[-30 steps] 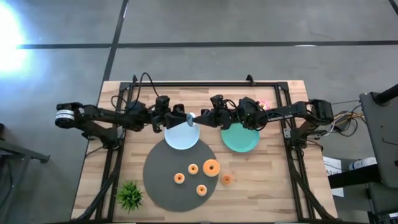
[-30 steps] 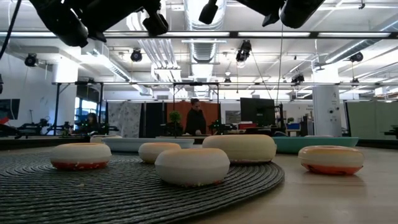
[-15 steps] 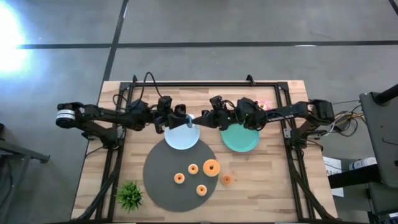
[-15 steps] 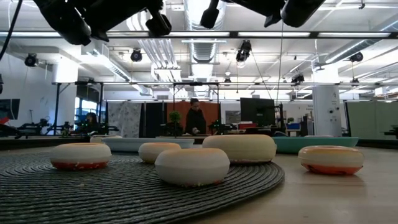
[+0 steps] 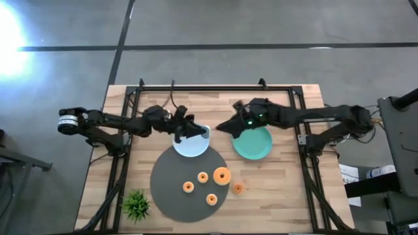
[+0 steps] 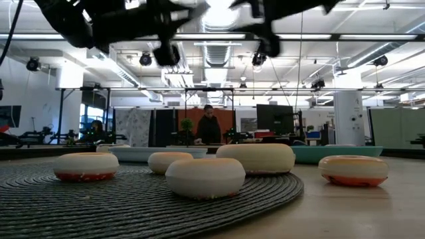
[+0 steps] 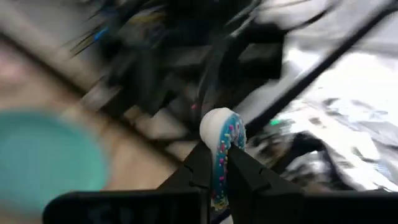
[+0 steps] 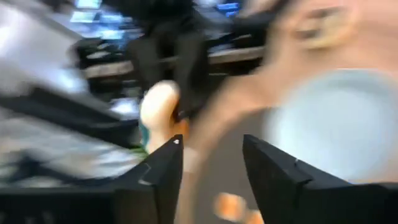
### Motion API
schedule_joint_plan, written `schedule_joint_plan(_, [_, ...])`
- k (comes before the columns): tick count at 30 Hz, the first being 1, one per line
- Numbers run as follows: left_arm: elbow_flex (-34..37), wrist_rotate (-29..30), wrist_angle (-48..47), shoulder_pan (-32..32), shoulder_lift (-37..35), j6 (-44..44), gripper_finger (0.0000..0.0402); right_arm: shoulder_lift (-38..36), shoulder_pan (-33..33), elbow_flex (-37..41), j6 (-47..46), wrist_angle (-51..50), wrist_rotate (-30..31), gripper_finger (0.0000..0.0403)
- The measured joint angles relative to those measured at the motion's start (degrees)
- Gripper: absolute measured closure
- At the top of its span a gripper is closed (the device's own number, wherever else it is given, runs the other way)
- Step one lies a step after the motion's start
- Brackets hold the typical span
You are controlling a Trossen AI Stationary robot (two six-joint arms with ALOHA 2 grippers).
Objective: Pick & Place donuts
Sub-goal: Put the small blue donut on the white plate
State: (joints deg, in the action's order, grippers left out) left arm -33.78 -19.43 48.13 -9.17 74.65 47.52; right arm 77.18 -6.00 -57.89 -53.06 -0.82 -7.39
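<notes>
I will release the blue donut from my left gripper inside the light blue plate's rim (image 5: 191, 150) facing the orange donuts. The blue donut is now above that plate's far rim.
A pale donut with blue sprinkled icing (image 7: 222, 134) is up in the air above the far rim of the light blue plate (image 5: 191, 147), and my left gripper (image 5: 194, 132) is shut on it. My right gripper (image 5: 224, 126) hangs just to its right, open and empty, beside the green plate (image 5: 255, 145). The right wrist view shows the same donut (image 8: 160, 106) beyond its spread fingers. Several orange donuts (image 5: 222, 175) lie flat on the dark round mat (image 5: 171, 189), and one (image 5: 238, 188) lies on the bare wood. My left gripper pinches the donut's ring (image 7: 217, 155) between its two fingers, which press on its two flat faces. Most of the ring stands out past the fingertips. The donut is lifted clear, above the light blue plate's far rim.
A small green plant (image 5: 136, 204) stands at the near left corner. In the low view the donuts (image 6: 205, 177) sit on the woven mat (image 6: 99, 206), with both arms high above them. People and equipment show in the room behind.
My left gripper has shut on the blue-iced donut and taken hold of it, moving a little toward the table's right edge. My right gripper has opened, let go of the donut and drawn back toward the right, its arm folding in.
</notes>
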Motion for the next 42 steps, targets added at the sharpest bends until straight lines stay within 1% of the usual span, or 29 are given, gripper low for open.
schedule_joint_plan(3, [1.3,2.8,-10.1,-0.2,0.0,0.1,0.0396,-5.1,0.0,-0.4,1.3,-14.4,6.1,0.0213])
schedule_joint_plan(7, [1.6,6.9,-21.9,-0.4,0.6,0.6,0.0396,-9.2,1.4,-0.1,1.2,-23.9,12.1,0.0199])
schedule_joint_plan(9, [1.5,7.5,-23.8,-0.4,1.7,1.2,0.0396,-10.3,1.8,-0.1,1.2,-26.3,14.2,0.0198])
schedule_joint_plan(11, [0.4,7.5,-23.5,-0.4,2.8,2.2,0.0396,-10.9,2.0,-0.1,1.2,-28.1,15.3,0.0198])
schedule_joint_plan(14, [-3.6,7.6,-24.1,-0.4,5.1,1.1,0.0397,-11.2,2.0,-0.1,1.2,-29.8,16.4,0.0197])
schedule_joint_plan(16, [-6.9,7.5,-31.4,-0.6,6.6,-1.1,0.0397,-11.4,2.0,-0.1,1.2,-30.6,16.5,0.0197])
schedule_joint_plan(18, [-10.5,7.8,-42.1,-1.1,8.0,-4.8,0.0397,-11.4,2.0,-0.1,1.2,-31.2,16.5,0.0197])
schedule_joint_plan(20, [-12.9,9.2,-52.6,-1.5,8.6,-7.6,0.0397,-11.4,2.4,0.0,1.2,-32.1,16.6,0.0197])
schedule_joint_plan(22, [-13.5,9.7,-57.0,-2.3,9.0,-9.3,0.0397,-11.4,2.8,0.0,1.2,-32.6,16.6,0.0197])
schedule_joint_plan(24, [-12.7,8.6,-58.5,-3.4,9.5,-9.4,0.0397,-11.4,3.1,0.2,1.2,-32.6,16.6,0.0197])
schedule_joint_plan(27, [-11.5,-0.2,-57.8,-5.1,11.2,-8.4,0.0397,-11.4,3.0,0.3,1.2,-32.6,16.8,0.0197])
schedule_joint_plan(30, [-11.1,-2.6,-57.9,-4.6,13.5,-8.6,0.0397,-11.1,3.0,0.3,1.5,-32.6,17.5,0.0197])
schedule_joint_plan(33, [-11.2,-3.2,-57.8,-3.6,15.5,-8.5,0.0397,-10.9,3.0,0.4,1.6,-32.7,17.6,0.0197])
schedule_joint_plan(37, [-11.3,-2.3,-57.7,-2.2,16.6,-8.7,0.0397,-10.7,3.0,0.4,1.6,-32.7,17.6,0.0197])
schedule_joint_plan(40, [-11.3,-0.5,-58.2,-1.7,16.7,-8.6,0.039,-10.7,3.0,0.4,1.6,-32.5,17.6,0.0197])
schedule_joint_plan(42, [-11.3,2.7,-58.3,-1.2,16.6,-8.6,0.0375,-10.7,3.0,0.4,1.6,-32.6,17.6,0.0197])
